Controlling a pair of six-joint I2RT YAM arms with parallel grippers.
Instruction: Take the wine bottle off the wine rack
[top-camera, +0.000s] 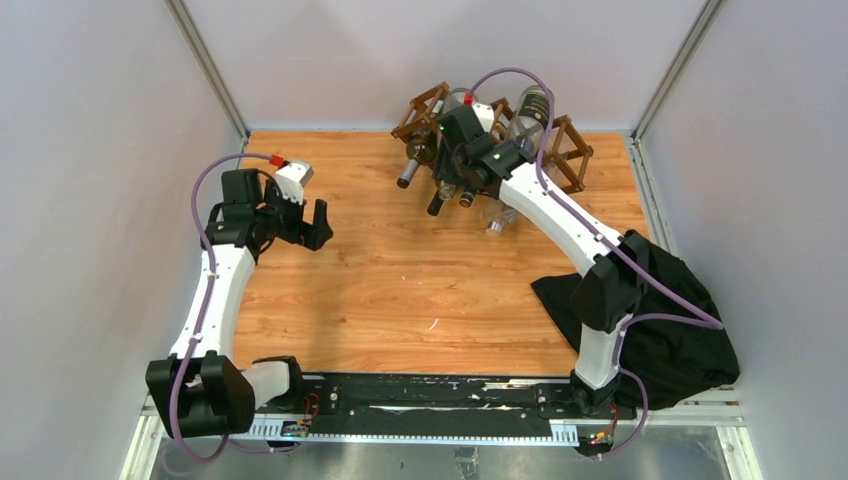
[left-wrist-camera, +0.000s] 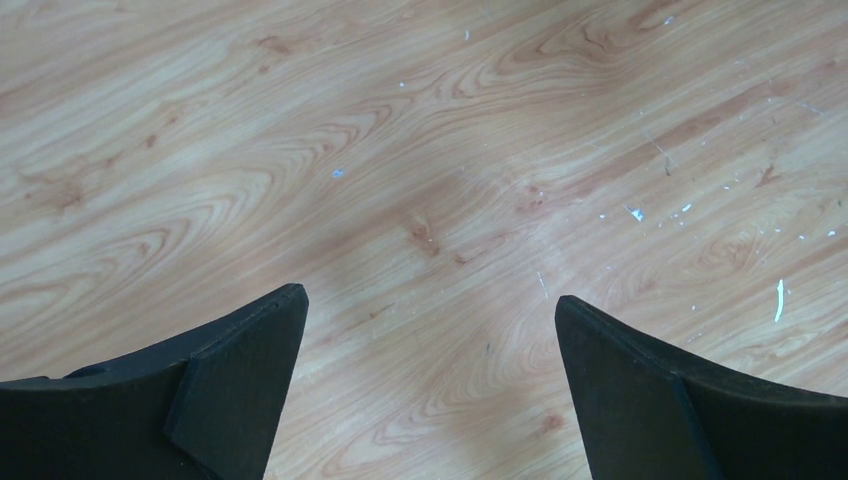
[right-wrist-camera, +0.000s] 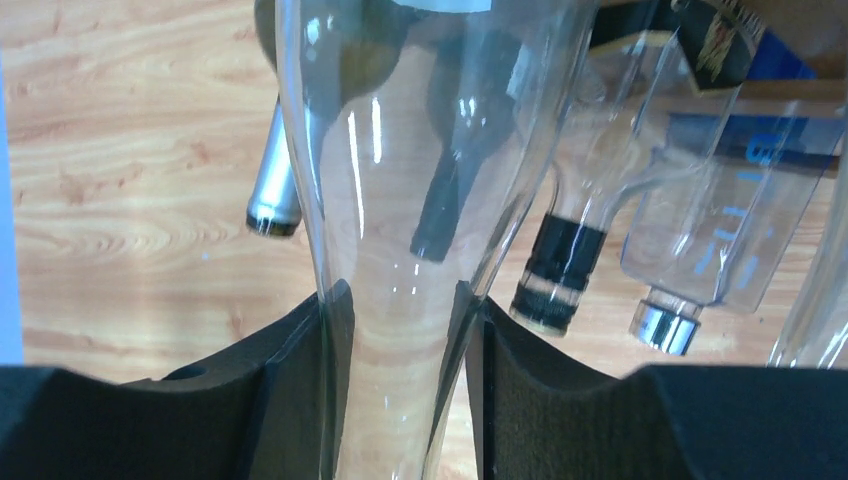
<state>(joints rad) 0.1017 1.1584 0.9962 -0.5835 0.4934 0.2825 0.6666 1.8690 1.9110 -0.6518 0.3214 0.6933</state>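
Observation:
The robot's right gripper needs to hand the clear glass wine bottle, now at the wine rack's front, over to the left gripper, letting go above the bare wood beside its fingers (top-camera: 352, 262).
The dark brown wine rack (top-camera: 568, 150) stands at the back of the table with several bottles lying in its cells, necks pointing toward me. My right gripper (top-camera: 470, 165) is at the rack's front. In the right wrist view it (right-wrist-camera: 400, 330) is shut on the neck of a clear glass wine bottle (right-wrist-camera: 420, 150), with a finger (right-wrist-camera: 300, 380) on each side. Behind it show a dark bottle neck (right-wrist-camera: 445, 205), a silver-capped neck (right-wrist-camera: 272, 195) and a black-capped clear bottle (right-wrist-camera: 560, 265). My left gripper (top-camera: 305, 215) is open and empty over bare wood at the left (left-wrist-camera: 428, 310).
A black cloth (top-camera: 670, 330) lies at the table's right front, beside the right arm's base. Grey walls enclose the table on three sides. A clear square bottle with blue print (right-wrist-camera: 730, 200) lies at the right of the rack.

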